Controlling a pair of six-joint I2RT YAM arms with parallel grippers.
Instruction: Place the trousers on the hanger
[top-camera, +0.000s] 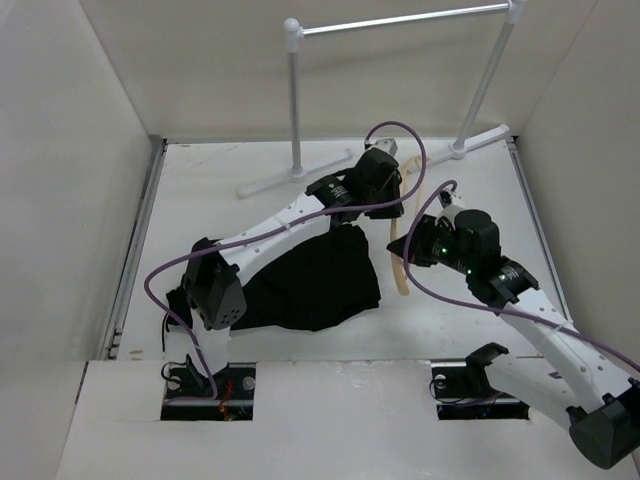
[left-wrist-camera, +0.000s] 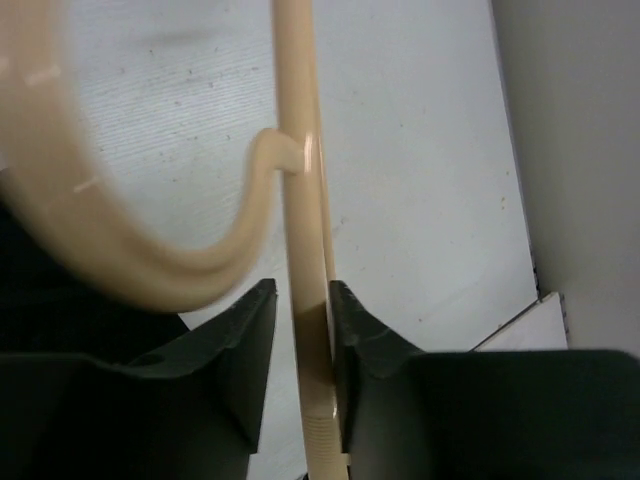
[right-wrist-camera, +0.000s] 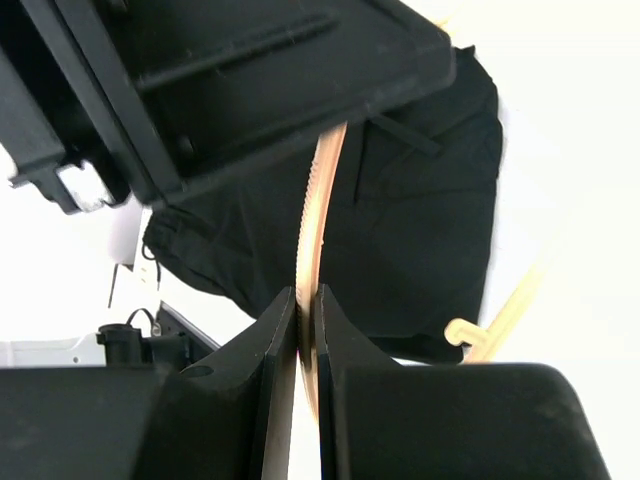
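Note:
The trousers lie loose while my right gripper holds the hanger and my left gripper's fingers are still open around it, so next my left gripper should close on the hanger and move it across the trousers while my right gripper takes their edge (top-camera: 372, 270).
The black trousers (top-camera: 315, 280) lie crumpled on the table under my left arm, and also show in the right wrist view (right-wrist-camera: 420, 230). The tan hanger (top-camera: 403, 270) stands on edge just right of them. My right gripper (top-camera: 416, 246) is shut on a thin edge of the hanger (right-wrist-camera: 320, 200), jaws (right-wrist-camera: 305, 300) pressed to it. My left gripper (top-camera: 385, 185) reaches over from above. Its jaws (left-wrist-camera: 302, 300) straddle the hanger's straight bar (left-wrist-camera: 295, 150). The bar touches the right finger (left-wrist-camera: 350, 320). A narrow gap shows beside the left finger (left-wrist-camera: 255, 320).
A white-and-grey rail stand (top-camera: 400, 20) rises at the back, its feet (top-camera: 300, 178) on the table close behind the left gripper. Side walls close in the table on the left and right. A purple cable (top-camera: 400, 135) loops over the left wrist.

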